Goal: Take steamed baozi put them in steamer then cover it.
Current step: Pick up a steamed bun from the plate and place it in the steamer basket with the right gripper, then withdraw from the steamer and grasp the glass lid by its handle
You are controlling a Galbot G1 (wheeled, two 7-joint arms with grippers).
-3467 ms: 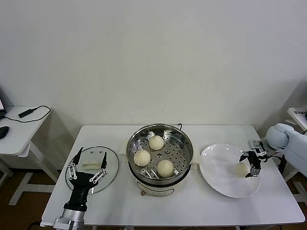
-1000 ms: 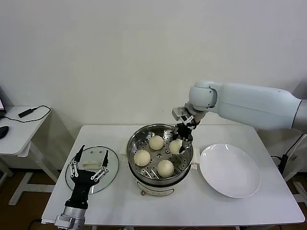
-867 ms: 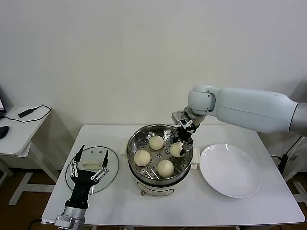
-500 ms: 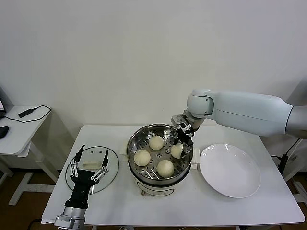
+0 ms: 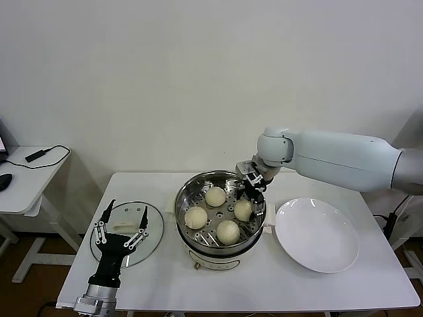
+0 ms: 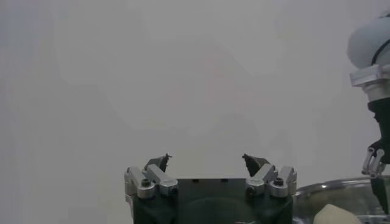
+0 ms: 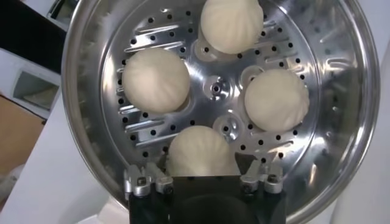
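Observation:
All the baozi are in the steamer, so the robot's left gripper should next move to the glass lid's white handle [image 5: 123,228] and close there.
Four pale round baozi lie on the perforated tray of the steel steamer [image 5: 180,212]: back [image 5: 215,196], left [image 5: 195,217], front [image 5: 228,231] and right [image 5: 243,210]. My right gripper [image 5: 250,183] is opening, its fingers on either side of the right baozi. In the right wrist view the steamer [image 7: 85,91] fills the picture and the nearest baozi [image 7: 201,152] sits between the spread fingers of the right gripper [image 7: 201,173]. My left gripper [image 5: 125,210] is open and empty, fingers up, over the glass lid [image 5: 156,224]; it also shows in the left wrist view [image 6: 206,158].
An empty white plate [image 5: 317,234] lies right of the steamer. The glass lid with its white handle lies on the table's left part. A side table [image 5: 26,175] with a cable stands at far left. The table's front strip is bare.
My right gripper carried the last baozi from the plate into the steamer, set it on the tray's right side and is now opening. The left arm has not moved.

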